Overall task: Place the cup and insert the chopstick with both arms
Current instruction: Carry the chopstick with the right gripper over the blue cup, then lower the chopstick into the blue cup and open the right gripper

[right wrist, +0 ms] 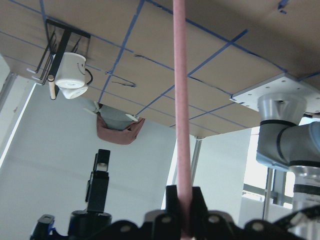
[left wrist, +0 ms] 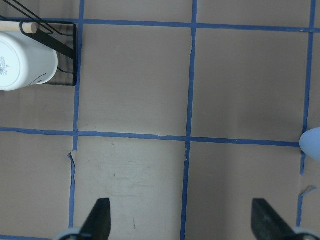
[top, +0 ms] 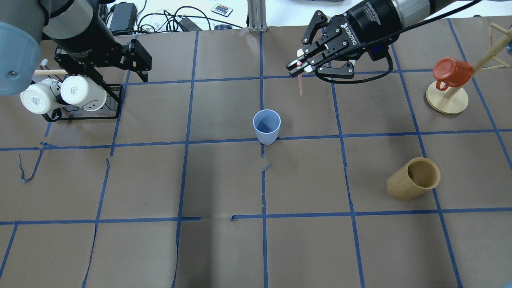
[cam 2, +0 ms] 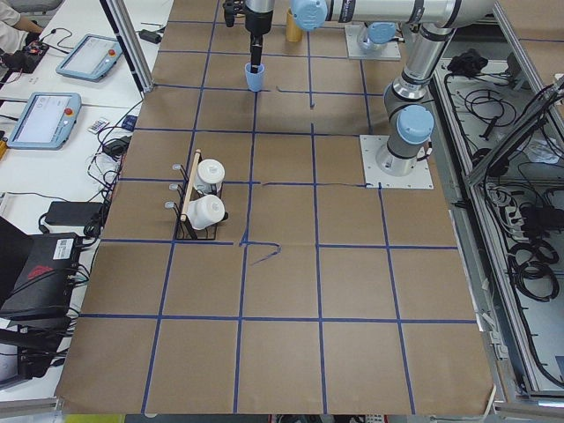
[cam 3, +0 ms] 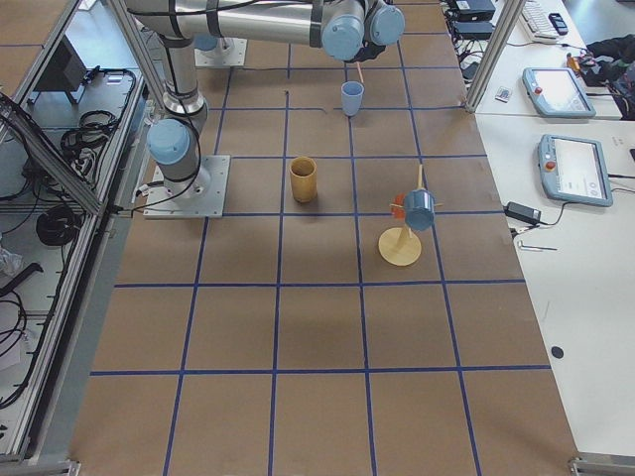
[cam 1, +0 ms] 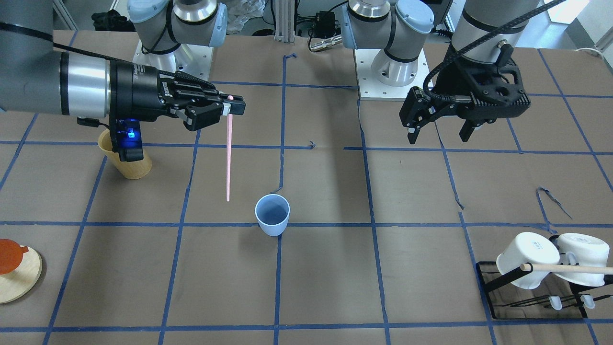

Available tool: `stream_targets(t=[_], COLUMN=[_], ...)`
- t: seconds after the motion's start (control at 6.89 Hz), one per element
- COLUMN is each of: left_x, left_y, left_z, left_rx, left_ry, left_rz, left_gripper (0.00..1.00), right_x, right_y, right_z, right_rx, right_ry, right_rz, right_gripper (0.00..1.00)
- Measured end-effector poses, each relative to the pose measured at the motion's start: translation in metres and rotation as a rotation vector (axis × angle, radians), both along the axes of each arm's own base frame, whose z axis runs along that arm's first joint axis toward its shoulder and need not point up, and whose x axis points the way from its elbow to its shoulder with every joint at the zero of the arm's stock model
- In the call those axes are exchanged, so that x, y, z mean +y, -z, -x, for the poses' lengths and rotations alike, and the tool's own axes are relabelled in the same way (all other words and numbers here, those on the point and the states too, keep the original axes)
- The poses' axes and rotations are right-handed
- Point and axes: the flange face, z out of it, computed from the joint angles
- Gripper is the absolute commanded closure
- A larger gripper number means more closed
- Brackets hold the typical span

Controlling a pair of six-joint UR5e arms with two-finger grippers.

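Note:
My right gripper has the pink chopstick. It will let go of it inside the light blue cup [cam 1: 274, 221], leaving it leaning on the cup's rim.
The light blue cup [cam 1: 272, 214] stands upright near the table's middle; it also shows in the overhead view [top: 267, 126] and at the right edge of the left wrist view [left wrist: 312, 143]. My right gripper [cam 1: 234, 106] is shut on the top end of the pink chopstick [cam 1: 228, 153], which hangs straight down. Its lower tip is in the air beside the cup, on the cup's far side in the overhead view [top: 300, 86], not in it. The right wrist view shows the stick [right wrist: 181, 100] clamped between the fingers. My left gripper [cam 1: 437, 137] is open and empty, high above the table, off to the cup's side.
A tan bamboo cylinder [top: 414, 179] stands on my right side. A red mug [top: 452, 71] hangs on a wooden mug tree at the far right. A black rack [top: 114, 102] with two white mugs [top: 82, 91] and a wooden rod sits under my left arm.

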Motion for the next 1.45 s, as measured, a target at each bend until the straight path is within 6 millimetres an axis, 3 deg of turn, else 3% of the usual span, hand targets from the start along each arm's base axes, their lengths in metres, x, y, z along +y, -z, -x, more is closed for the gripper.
stream_targets(t=[0.44, 0.73, 1.02, 1.16, 1.31, 1.45], left_x=[0.001, 0.000, 0.000, 0.001, 0.003, 0.002], left_y=[0.000, 0.001, 0.001, 0.002, 0.002, 0.003], left_z=[0.001, 0.004, 0.008, 0.009, 0.009, 0.010], left_rx=[-0.002, -0.002, 0.031, 0.041, 0.042, 0.041], left_ry=[0.001, 0.004, 0.002, 0.002, 0.003, 0.003], left_rz=[-0.003, -0.004, -0.013, -0.019, -0.023, -0.026], left_gripper=[0.00, 0.00, 0.00, 0.00, 0.00, 0.00], right_x=[-0.033, -0.028, -0.020, -0.017, -0.015, -0.014], right_y=[0.047, 0.087, 0.108, 0.113, 0.116, 0.119], right_z=[-0.004, -0.009, -0.021, -0.027, -0.030, -0.031], right_rx=[-0.125, -0.162, -0.174, -0.174, -0.174, -0.174], right_ry=[0.105, 0.135, 0.134, 0.127, 0.123, 0.123], right_rz=[-0.093, -0.153, -0.186, -0.198, -0.207, -0.215], right_gripper=[0.95, 0.94, 0.93, 0.54, 0.08, 0.00])
